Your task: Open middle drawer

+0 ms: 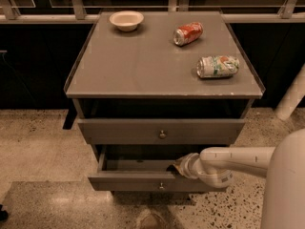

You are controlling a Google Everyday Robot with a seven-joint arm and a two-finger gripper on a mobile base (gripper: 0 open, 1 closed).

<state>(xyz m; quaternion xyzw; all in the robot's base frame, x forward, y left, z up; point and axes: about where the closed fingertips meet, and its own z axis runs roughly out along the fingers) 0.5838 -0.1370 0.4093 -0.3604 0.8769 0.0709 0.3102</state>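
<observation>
Next, my gripper lets go of the middle drawer with its grey front farther out, over the speckled floor before the cabinet [154,202].
The middle drawer [143,181] is a grey front with a small round knob [162,186]. It is the lower of the two fronts that show, and it stands pulled out so its dark inside shows. My gripper [177,168] is at the top edge of that front, right of centre and just above the knob. The white arm [233,160] reaches in from the right. Whether the gripper grips the edge is hidden.
Above it is another grey drawer front [119,131] with its own knob [162,134]. On the cabinet top [143,61] are a white bowl [126,20], a red can [188,34] and a green-white can [218,66], both lying down. A speckled floor [38,147] surrounds the cabinet.
</observation>
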